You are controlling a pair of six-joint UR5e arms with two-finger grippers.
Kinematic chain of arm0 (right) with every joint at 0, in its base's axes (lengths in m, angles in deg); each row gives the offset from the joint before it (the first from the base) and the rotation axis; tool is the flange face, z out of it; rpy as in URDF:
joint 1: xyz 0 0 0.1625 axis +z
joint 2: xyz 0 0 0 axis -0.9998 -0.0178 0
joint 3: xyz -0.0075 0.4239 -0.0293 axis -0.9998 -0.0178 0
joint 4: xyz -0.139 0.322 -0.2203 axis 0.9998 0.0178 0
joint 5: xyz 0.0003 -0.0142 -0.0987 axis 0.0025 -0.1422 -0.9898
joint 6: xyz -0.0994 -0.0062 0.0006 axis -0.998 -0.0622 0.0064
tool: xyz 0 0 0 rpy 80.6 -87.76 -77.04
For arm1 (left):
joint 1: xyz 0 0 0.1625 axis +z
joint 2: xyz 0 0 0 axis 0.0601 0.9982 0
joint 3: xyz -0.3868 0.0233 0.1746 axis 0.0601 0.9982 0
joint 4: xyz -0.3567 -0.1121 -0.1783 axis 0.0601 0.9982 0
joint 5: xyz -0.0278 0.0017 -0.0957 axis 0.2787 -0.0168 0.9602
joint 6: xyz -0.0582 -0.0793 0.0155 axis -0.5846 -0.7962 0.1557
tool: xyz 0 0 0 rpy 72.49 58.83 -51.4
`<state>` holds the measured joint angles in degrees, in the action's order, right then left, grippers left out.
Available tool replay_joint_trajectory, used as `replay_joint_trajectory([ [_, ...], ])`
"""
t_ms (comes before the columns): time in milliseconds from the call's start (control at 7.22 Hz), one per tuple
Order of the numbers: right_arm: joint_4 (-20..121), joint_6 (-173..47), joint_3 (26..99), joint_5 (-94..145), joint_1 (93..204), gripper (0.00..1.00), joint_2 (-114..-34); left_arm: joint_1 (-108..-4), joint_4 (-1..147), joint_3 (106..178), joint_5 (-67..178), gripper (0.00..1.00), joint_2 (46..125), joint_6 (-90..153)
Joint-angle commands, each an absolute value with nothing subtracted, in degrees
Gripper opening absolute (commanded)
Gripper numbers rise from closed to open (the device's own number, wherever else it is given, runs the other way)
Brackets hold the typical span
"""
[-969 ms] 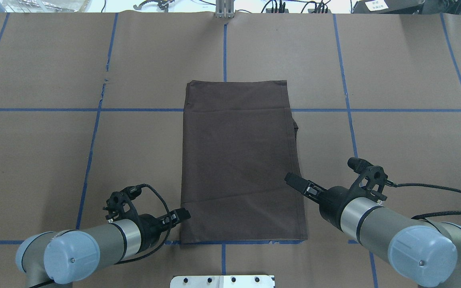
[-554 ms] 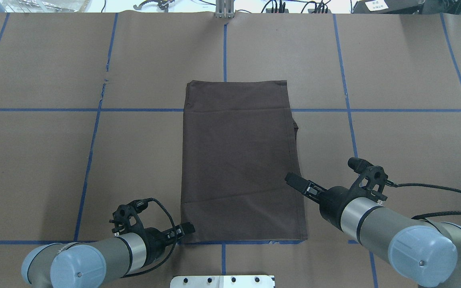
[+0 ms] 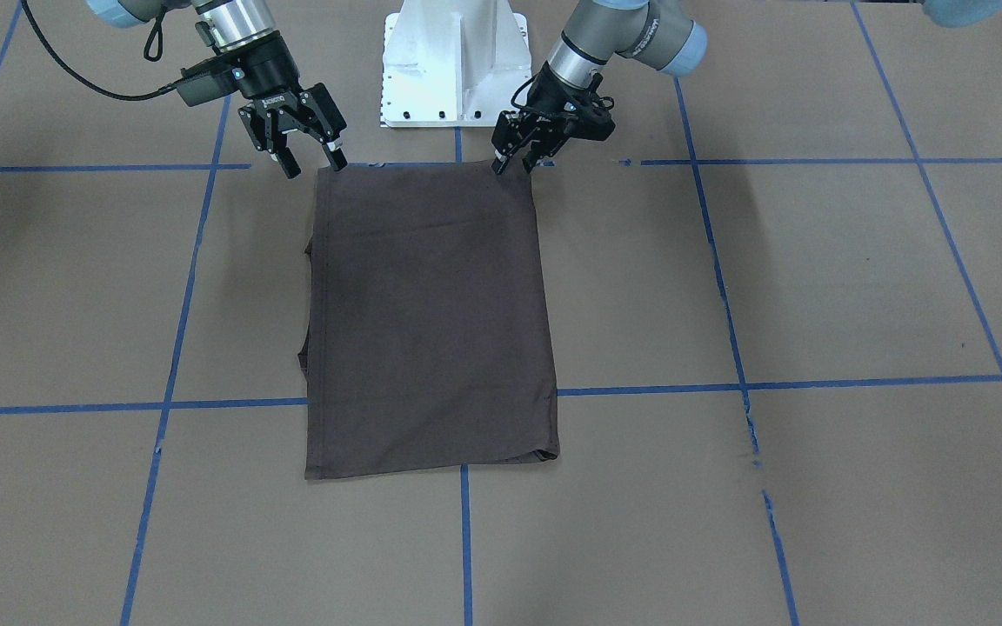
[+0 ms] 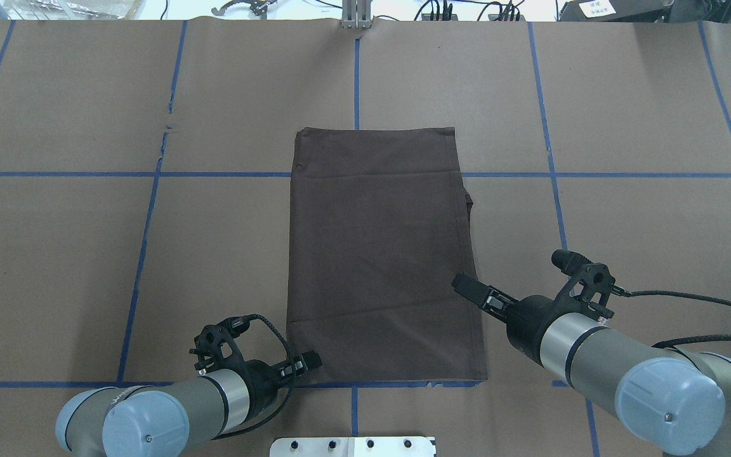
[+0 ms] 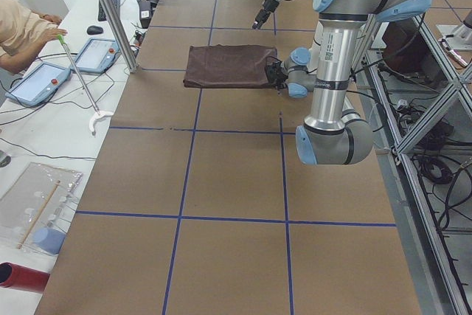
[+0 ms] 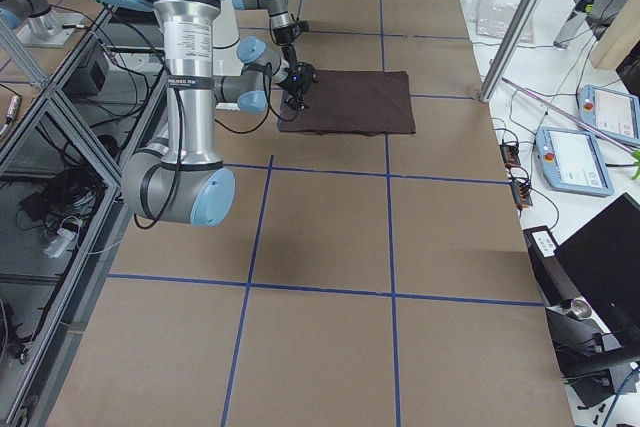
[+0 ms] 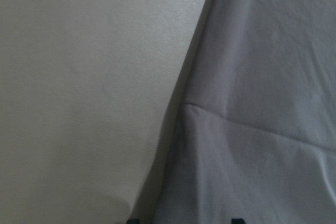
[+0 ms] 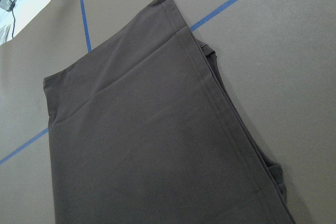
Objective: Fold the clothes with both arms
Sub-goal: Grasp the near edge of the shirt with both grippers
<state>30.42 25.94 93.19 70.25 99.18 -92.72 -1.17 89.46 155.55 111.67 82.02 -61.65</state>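
Next, I close my right gripper on the near end (image 3: pixel 364 183) of the dark brown T-shirt, just in from the T-shirt's corner on the side of the folded sleeve.
The clothes are one dark brown T-shirt (image 4: pixel 378 254) (image 3: pixel 427 322) folded into a long rectangle, flat on the brown table. My left gripper (image 4: pixel 311 363) (image 3: pixel 511 165) sits low at the shirt's near left corner. It is open, and the left wrist view shows the cloth edge (image 7: pixel 262 103) between the fingertips. My right gripper (image 4: pixel 464 285) (image 3: pixel 314 163) hangs open above the shirt's right edge, near its near right corner, holding nothing. The right wrist view looks along the shirt (image 8: pixel 147 140), where a folded sleeve shows at its right side.
The white pedestal base (image 3: pixel 453 61) stands just behind the shirt's near edge. Blue tape lines (image 4: pixel 150 209) grid the table. Beyond the far table edge, a person (image 5: pixel 22 27) sits by control tablets (image 5: pixel 37 82).
My left gripper has moved back toward the robot and slightly right, dropping to the shirt's near left corner. The right arm and the shirt have not moved.
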Motion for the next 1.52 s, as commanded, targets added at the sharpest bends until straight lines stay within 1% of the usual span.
replay_joint_trajectory([
  [0,30.4,25.9,92.4,70.3,99.2,0.99,-92.6,-1.2,89.5,155.5,111.6,0.23,82.2,-61.7],
  [138,30.4,26.0,92.2,70.2,99.1,0.99,-92.6,-1.2,89.5,155.5,111.6,0.00,82.1,-61.7],
  [277,30.4,26.6,91.3,70.2,99.1,0.98,-92.5,-1.2,89.5,155.6,111.5,0.00,82.2,-61.7],
  [415,30.6,29.6,90.4,70.0,98.8,0.91,-91.9,-1.2,89.5,155.8,111.5,0.00,82.2,-61.7],
  [554,36.8,33.8,90.6,70.0,98.8,0.84,-89.2,-1.2,89.5,156.2,111.5,0.00,82.3,-61.7],
  [692,47.2,39.9,90.2,70.2,98.7,0.81,-83.8,-1.2,89.5,156.2,111.5,0.00,82.3,-61.7],
  [831,55.0,44.8,88.0,70.3,97.6,0.81,-79.6,-1.2,89.5,156.2,111.6,0.00,82.4,-61.7],
  [969,55.6,48.8,85.7,70.3,97.0,0.84,-78.8,-1.2,89.5,156.3,111.5,0.00,82.4,-61.7],
  [1385,55.8,53.6,86.1,70.4,94.7,0.87,-79.1,-1.2,89.5,156.2,111.5,0.00,82.3,-61.7],
])
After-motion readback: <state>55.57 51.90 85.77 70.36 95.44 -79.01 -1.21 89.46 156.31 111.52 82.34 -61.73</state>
